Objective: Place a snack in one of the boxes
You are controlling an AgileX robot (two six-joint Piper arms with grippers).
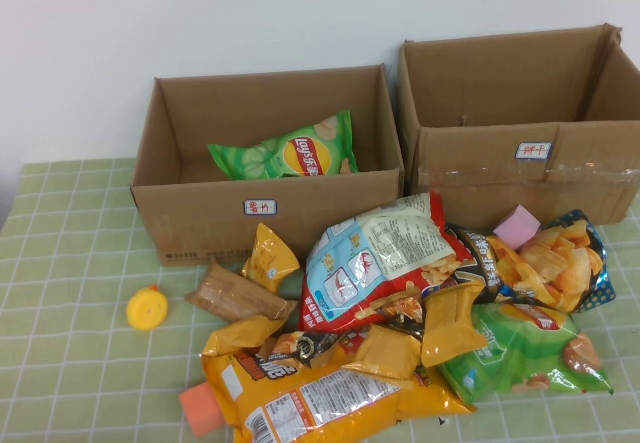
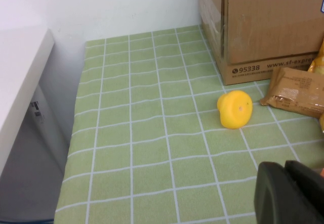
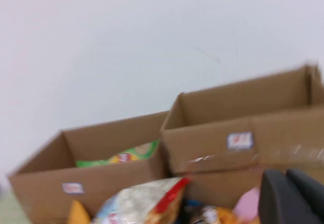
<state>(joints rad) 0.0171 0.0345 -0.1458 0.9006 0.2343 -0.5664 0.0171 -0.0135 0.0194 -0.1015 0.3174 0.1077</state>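
I need to move my right gripper next to the orange and blue bag's chip-printed part (image 1: 562,267), beside the pink block, and close it there.
Two open cardboard boxes stand at the back: the left box (image 1: 200,208) holds a green Lay's bag (image 1: 290,151), and the right box (image 1: 480,163) shows nothing inside. Snacks lie piled in front: a white and red bag (image 1: 385,253), a large yellow bag (image 1: 320,393), a green bag (image 1: 520,348), an orange and blue bag (image 1: 545,258), a brown packet (image 1: 235,293). Neither arm shows in the high view. My left gripper (image 2: 286,166) is shut and empty, held back at the front, well away from the brown packet (image 2: 298,85). My right gripper (image 3: 285,173) is shut and empty, facing both boxes (image 3: 243,128).
A yellow toy (image 1: 147,308) lies on the cloth left of the pile and shows in the left wrist view (image 2: 235,109). A pink block (image 1: 516,226) sits by the right box. An orange block (image 1: 203,408) lies at the front. A white wall stands behind the boxes.
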